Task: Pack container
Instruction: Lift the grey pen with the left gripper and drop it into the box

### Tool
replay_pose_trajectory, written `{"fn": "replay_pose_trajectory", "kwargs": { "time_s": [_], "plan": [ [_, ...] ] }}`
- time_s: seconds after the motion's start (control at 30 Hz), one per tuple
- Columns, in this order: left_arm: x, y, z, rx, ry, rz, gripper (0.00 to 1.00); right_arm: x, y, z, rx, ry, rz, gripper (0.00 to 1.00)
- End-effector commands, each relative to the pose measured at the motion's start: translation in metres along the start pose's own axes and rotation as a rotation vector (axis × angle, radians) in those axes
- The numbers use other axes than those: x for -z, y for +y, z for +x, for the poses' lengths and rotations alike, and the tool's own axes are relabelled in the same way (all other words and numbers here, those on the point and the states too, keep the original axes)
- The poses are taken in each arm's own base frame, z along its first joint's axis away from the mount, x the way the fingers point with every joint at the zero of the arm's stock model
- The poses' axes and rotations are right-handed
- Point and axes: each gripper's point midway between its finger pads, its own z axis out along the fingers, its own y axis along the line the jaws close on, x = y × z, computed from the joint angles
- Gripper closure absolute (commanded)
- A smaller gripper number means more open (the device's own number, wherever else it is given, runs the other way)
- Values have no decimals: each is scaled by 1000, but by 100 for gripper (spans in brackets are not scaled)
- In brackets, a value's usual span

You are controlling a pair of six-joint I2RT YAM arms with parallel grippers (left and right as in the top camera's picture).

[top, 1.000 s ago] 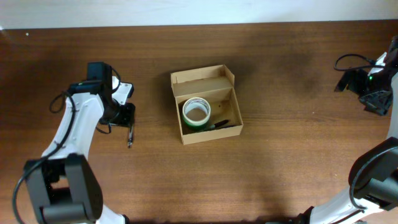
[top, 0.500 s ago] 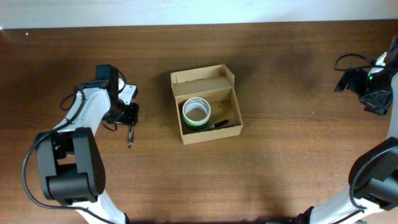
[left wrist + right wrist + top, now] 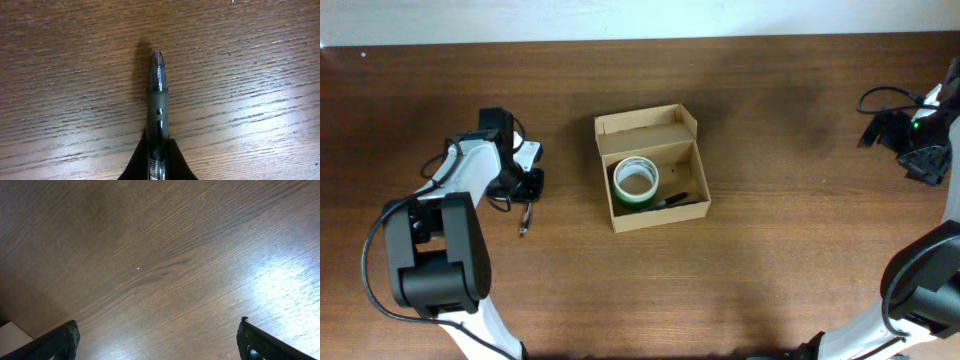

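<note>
Next, my left gripper lets go of the dark pen in the cardboard box point(image 3: 674, 201) alongside the black pen, next to the tape roll.
The container point(image 3: 603, 140) is a small brown cardboard box at the table's middle, lid flap open toward the back. Inside it lie a green and white tape roll point(image 3: 636, 181) and a black pen point(image 3: 672, 200). My left gripper point(image 3: 527, 205) is left of the box and is shut on another dark pen point(image 3: 525, 217). In the left wrist view that pen point(image 3: 158, 100) sticks out from between the fingers, close over the wood. My right gripper point(image 3: 923, 155) is open and empty at the far right edge; its wrist view shows both fingers wide apart point(image 3: 160, 340) over bare wood.
A black cable point(image 3: 885, 95) loops at the far right by the right arm. A pale wall edge runs along the back of the wooden table point(image 3: 770, 260).
My left gripper has moved down and slightly right and shut on the pen, and the pen has tilted a little. The right arm and the box have not moved.
</note>
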Motion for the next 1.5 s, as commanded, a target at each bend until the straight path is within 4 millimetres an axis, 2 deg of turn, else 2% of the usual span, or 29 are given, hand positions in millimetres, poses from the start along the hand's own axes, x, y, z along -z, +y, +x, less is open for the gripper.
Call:
{"fn": "replay_pose_trajectory", "kwargs": {
  "time_s": [0.0,0.1,0.2,0.23,0.3,0.33,0.4,0.47,0.53,0.6,0.63,0.7,0.77,0.8,0.97,1.07,1.17,1.3,1.47],
  "plan": [
    [-13,-3,11,11,70,20,98,-2,-1,0,-15,4,0,1],
    [9,3,-5,-4,43,-6,98,-2,-1,0,-15,4,0,1],
    [57,5,-38,-48,-43,-25,98,-2,-1,0,-15,4,0,1],
    [95,5,-59,-69,-113,-41,98,-2,-1,0,-15,4,0,1],
    [150,-3,-83,-128,-225,-36,98,-2,-1,0,-15,4,0,1],
    [195,-19,-97,-214,-316,-16,98,-2,-1,0,-15,4,0,1],
    [236,-41,-103,-346,-398,2,98,-2,-1,0,-15,4,0,1],
    [282,-81,-99,-538,-475,-1,98,-2,-1,0,-15,4,0,1],
    [296,-120,-88,-700,-480,5,98,-2,-1,0,-15,4,0,1],
    [292,-157,-74,-858,-445,26,98,-2,-1,0,-15,4,0,1],
    [288,-169,-69,-906,-430,36,98,-2,-1,0,-15,4,0,1],
    [270,-210,-55,-1052,-377,74,98,-2,-1,0,-15,4,0,1],
    [247,-239,-44,-1158,-322,99,98,-2,-1,0,-15,4,0,1],
    [230,-253,-40,-1195,-281,96,98,-2,-1,0,-15,4,0,1],
    [155,-293,-26,-1297,-125,70,98,-2,-1,0,-15,4,0,1],
    [117,-303,-16,-1331,-25,66,98,-2,-1,0,-15,4,0,1],
    [97,-303,-15,-1331,27,62,98,-2,-1,0,-15,4,0,1],
    [82,-300,-14,-1314,66,63,98,-2,-1,0,-15,4,0,1],
    [79,-302,-16,-1284,63,62,98,-2,-1,0,-15,4,0,1]
  ]
}}
